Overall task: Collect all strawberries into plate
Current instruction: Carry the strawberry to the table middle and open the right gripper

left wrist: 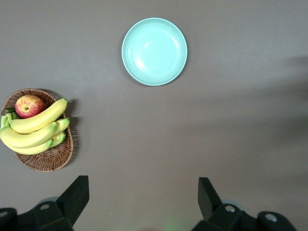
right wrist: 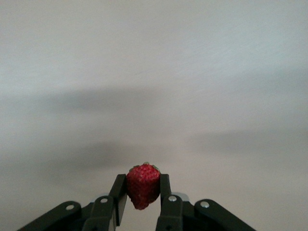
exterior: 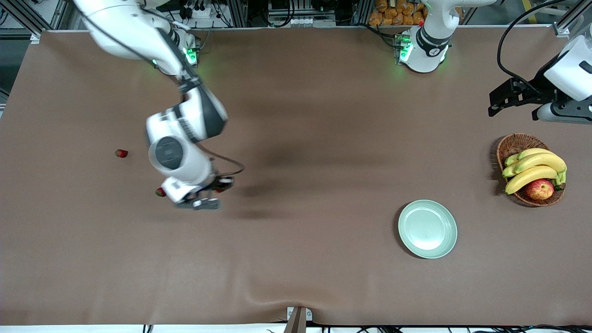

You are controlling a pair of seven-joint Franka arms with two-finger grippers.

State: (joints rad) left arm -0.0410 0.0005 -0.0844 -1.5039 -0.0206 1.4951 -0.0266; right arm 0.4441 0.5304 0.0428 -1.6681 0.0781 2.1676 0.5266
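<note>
I will release the strawberry with my right gripper on the open brown cloth (exterior: 278,172) between the lying strawberries and the wicker basket.
My right gripper (exterior: 206,199) hangs over the table toward the right arm's end. In the right wrist view it (right wrist: 143,182) is shut on a red strawberry (right wrist: 143,186), held above the cloth. A second strawberry (exterior: 121,153) lies on the table farther toward that end. A third strawberry (exterior: 160,192) lies beside the right hand, partly hidden by it. The pale mint-green plate (exterior: 428,229) is empty, toward the left arm's end, and also shows in the left wrist view (left wrist: 154,51). My left gripper (exterior: 498,102) waits open and empty, high above the table (left wrist: 143,197).
A brown wicker basket (exterior: 513,144) with bananas and a red-yellow apple (exterior: 539,188) stands beside the plate, farther from the front camera; it also shows in the left wrist view (left wrist: 45,161). A brown cloth (exterior: 296,115) covers the table.
</note>
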